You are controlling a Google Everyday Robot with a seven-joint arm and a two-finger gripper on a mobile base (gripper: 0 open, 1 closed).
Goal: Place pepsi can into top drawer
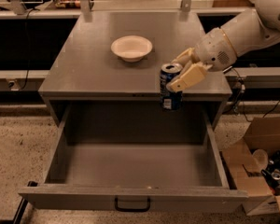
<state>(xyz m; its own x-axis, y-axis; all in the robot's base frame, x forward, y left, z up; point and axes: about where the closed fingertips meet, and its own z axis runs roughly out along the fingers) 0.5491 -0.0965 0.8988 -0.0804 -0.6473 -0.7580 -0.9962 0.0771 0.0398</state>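
Next, my gripper lets go of the pepsi can on the drawer's bottom, slightly off its middle (159, 158) toward the cardboard box.
The pepsi can (170, 88) is dark blue with a silver top and stands upright in the air, held past the front edge of the cabinet top, over the back of the open top drawer (130, 171). My gripper (178, 73) comes in from the right on a white arm and is shut on the can's upper part. The drawer is pulled fully out, grey, with nothing in it, and has a small black handle (132, 204) centred on its front panel.
A white bowl (131, 47) sits on the grey cabinet top (84, 69) at the back. A cardboard box (263, 171) with cans and clutter stands on the floor to the right of the drawer. Shelving runs behind the cabinet.
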